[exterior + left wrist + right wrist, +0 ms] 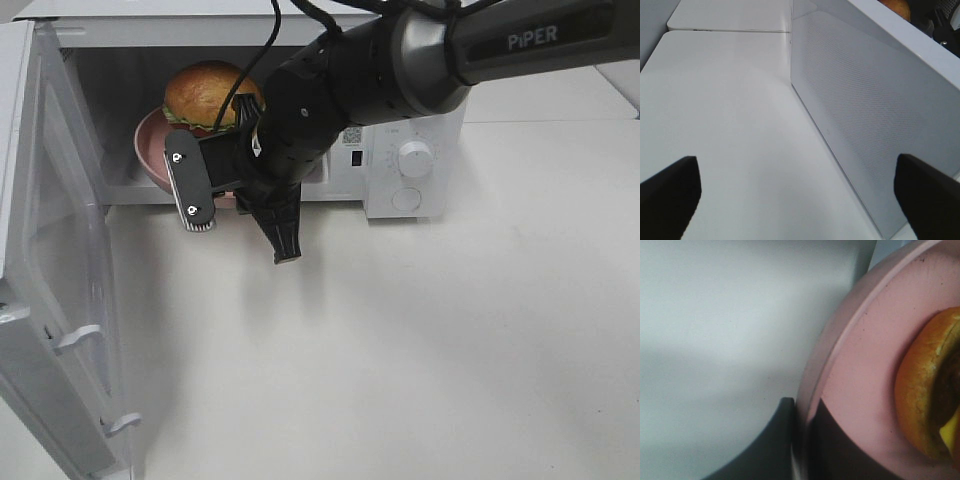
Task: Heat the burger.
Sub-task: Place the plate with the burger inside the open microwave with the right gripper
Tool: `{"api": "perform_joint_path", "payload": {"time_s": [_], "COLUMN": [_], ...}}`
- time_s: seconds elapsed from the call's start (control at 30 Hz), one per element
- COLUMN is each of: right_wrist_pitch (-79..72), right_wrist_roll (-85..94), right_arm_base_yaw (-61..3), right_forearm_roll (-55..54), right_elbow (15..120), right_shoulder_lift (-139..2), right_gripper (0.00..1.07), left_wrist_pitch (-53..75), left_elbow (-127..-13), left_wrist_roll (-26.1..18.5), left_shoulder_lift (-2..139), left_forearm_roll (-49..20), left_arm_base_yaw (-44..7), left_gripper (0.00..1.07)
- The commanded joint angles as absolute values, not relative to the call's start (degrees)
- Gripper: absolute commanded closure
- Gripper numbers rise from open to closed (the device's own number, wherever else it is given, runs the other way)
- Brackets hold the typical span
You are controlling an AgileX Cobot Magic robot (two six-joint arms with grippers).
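Note:
Next, my right gripper lets go of the pink plate with the burger deeper inside, on the middle of the microwave's bottom (229, 130).
The burger (205, 92), with a golden-brown bun, sits on a pink plate (150, 140) inside the open white microwave (410, 110), near the front of the cavity. My right gripper (235, 192) reaches across from the right to the plate's front rim. In the right wrist view the gripper (805, 435) has one dark finger (770, 450) outside the plate rim (840, 325) and one inside it, shut on the rim, with the burger (920, 385) close by. My left gripper (800, 200) is open and empty, beside the outer face of the microwave door (865, 115).
The microwave door (50, 280) stands wide open at the left and reaches to the table's front edge. The control panel with two knobs (412, 160) is right of the cavity. White table (420, 340) lies in front.

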State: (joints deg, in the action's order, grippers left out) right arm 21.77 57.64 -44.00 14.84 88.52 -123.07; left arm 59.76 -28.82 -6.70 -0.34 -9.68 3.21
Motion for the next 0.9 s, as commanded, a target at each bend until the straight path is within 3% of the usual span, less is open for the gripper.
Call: {"api": "perform_joint_path", "payload": {"time_s": [0.03, 0.4, 0.9], "right_wrist_pitch": [20.51, 23.84, 25.50], "right_wrist_roll": [55.63, 54.14, 53.74], "right_arm_base_yaw": [-43.89, -43.26, -40.68], "right_forearm_roll": [17.59, 19.60, 22.46], "right_elbow": [92.02, 101.53, 106.68], "right_shoulder_lift": [-123.47, -128.74, -131.49], "right_gripper": [1.07, 1.07, 1.07], "left_wrist_pitch": [59.36, 59.36, 59.36], "left_elbow": [-28.65, -28.65, -28.65], "left_wrist_roll": [-6.82, -6.82, -6.82], "left_shoulder_lift": [-1.38, -1.38, -1.38], "left_forearm_roll": [-9.97, -9.80, -9.63], "left_arm_base_yaw": [2.81, 2.81, 2.81], "left_gripper": [0.09, 0.09, 0.09]}}
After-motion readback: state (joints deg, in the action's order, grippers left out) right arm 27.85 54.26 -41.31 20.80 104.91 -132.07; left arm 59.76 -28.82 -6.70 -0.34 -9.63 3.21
